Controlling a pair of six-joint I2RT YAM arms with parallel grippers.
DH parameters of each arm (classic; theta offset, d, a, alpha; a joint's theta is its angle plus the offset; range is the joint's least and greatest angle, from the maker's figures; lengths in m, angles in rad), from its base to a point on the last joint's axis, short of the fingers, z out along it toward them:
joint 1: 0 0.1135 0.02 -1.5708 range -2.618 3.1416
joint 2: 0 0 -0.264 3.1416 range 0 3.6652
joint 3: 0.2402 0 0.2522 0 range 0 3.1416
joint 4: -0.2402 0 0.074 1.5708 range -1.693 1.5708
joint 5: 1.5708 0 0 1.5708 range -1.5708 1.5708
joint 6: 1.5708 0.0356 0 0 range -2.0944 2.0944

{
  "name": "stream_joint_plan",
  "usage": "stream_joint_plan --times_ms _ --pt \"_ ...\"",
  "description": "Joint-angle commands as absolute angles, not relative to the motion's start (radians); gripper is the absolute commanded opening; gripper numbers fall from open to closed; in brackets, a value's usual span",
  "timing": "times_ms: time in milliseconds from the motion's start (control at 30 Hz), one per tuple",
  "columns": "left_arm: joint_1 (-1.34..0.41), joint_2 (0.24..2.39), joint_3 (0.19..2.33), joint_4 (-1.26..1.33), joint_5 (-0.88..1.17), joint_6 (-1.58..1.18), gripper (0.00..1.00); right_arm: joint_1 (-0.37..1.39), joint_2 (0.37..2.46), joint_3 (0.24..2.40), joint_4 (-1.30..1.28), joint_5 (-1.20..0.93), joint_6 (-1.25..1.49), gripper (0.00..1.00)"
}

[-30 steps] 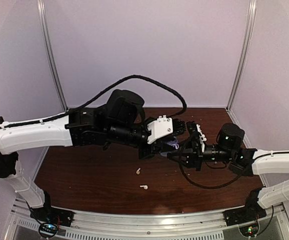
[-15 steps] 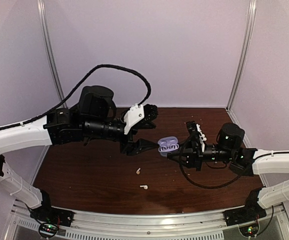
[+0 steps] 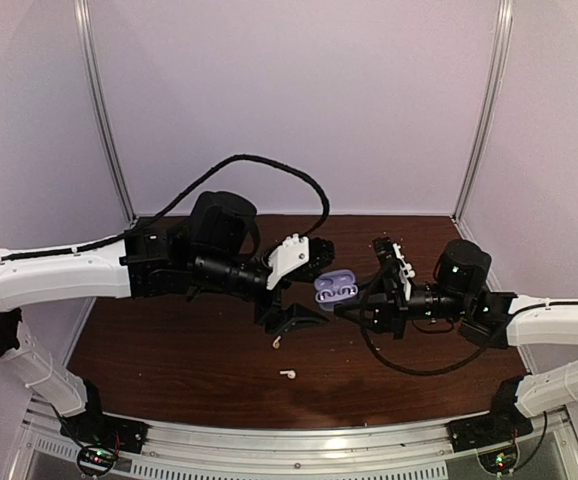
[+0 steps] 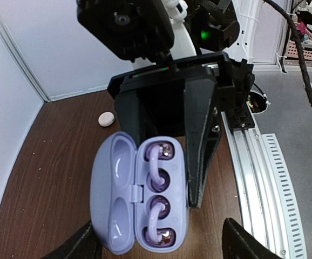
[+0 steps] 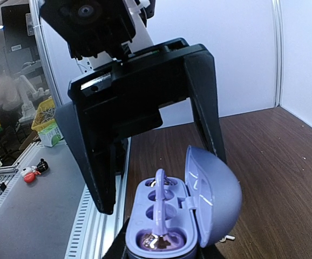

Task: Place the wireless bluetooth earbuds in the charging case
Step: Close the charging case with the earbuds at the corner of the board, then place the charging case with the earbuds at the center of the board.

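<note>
My right gripper should set the lilac charging case on the brown table (image 3: 301,267) between the white earbuds and back wall.
An open lilac charging case (image 3: 335,288) is held above the table with my right gripper (image 3: 355,306) shut on its base. In the left wrist view the case (image 4: 118,205) has its lid swung left, and two purple ear-hook earbuds (image 4: 156,164) (image 4: 155,222) lie in its wells. My left gripper (image 3: 311,285) faces the case with its jaws spread wide and nothing between them, its fingers (image 4: 242,243) either side of the case without touching. Two white earbuds (image 3: 277,342) (image 3: 287,374) lie on the wood below. The right wrist view has the case (image 5: 164,218) close up with its lid (image 5: 215,197) upright.
A small cream oval object (image 4: 107,118) lies on the brown table (image 3: 169,350) near the wall. White booth walls close in the back and sides, and a metal rail (image 3: 289,440) runs along the near edge. One white earbud (image 5: 229,237) shows under the case.
My left gripper let go over the case and opened wide, pulled back to the left, then came back towards the case. The right gripper kept holding the case.
</note>
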State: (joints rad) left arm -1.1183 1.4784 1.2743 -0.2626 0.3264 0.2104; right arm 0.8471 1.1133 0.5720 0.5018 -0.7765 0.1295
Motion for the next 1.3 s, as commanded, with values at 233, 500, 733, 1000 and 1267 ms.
stream_joint_plan --times_ms 233,500,733,1000,1267 --pt "-1.188 1.45 1.273 -0.198 0.418 0.345 0.71 0.847 1.092 0.602 0.518 -0.78 0.154 0.0" --pt "-1.221 1.431 1.256 -0.199 0.323 0.396 0.67 0.824 1.112 0.594 0.558 -0.789 0.193 0.0" --pt "-1.206 1.339 1.139 -0.011 0.056 0.325 0.78 0.797 1.147 0.607 0.554 -0.762 0.216 0.0" --pt "-1.062 1.232 1.034 0.15 -0.027 0.107 0.88 0.751 1.276 0.739 0.403 -0.646 0.193 0.0" --pt "-0.924 1.161 0.958 0.161 -0.146 -0.12 0.98 0.716 1.52 0.951 0.313 -0.548 0.222 0.0"
